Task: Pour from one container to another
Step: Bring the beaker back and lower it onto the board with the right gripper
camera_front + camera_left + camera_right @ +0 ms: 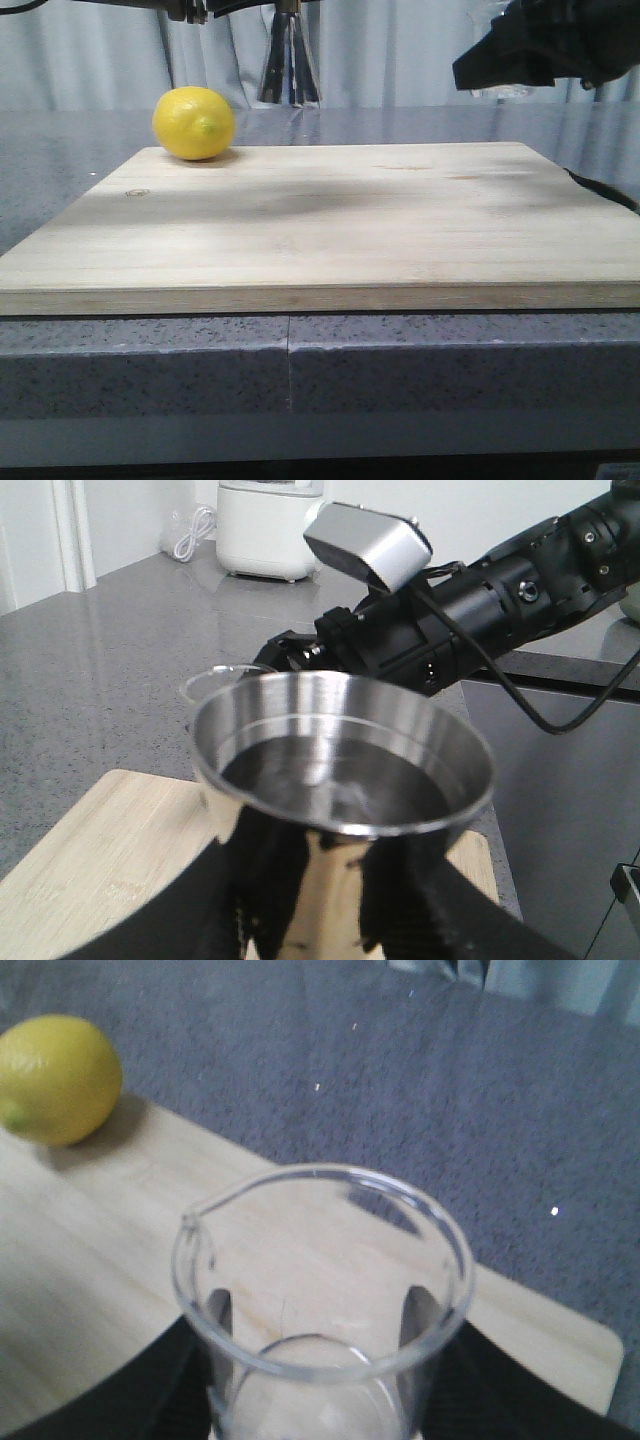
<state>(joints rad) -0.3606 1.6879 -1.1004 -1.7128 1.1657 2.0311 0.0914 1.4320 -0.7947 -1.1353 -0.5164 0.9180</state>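
My right gripper is going to set the clear glass beaker, now upright well to the right of the jigger, down on the wooden board's far corner (499,169) near the black cable.
The steel jigger (288,62) hangs high above the far edge of the wooden board (330,225), with my left gripper (320,885) shut on its waist. Its upper cup (340,760) faces up and seems to hold clear liquid. My right gripper (318,1345) is shut on the clear glass beaker (320,1290), which stands upright with its pour lip (190,1222) toward the lemon; I see no liquid in it. The beaker is well to the right of the jigger. The right arm (545,45) is raised at the upper right, a glint of the beaker (500,90) under it.
A yellow lemon (193,122) lies on the board's far left corner. The board rests on a grey speckled counter (400,370). A white appliance (270,525) stands far back on the counter. A black object (600,190) lies at the board's right edge.
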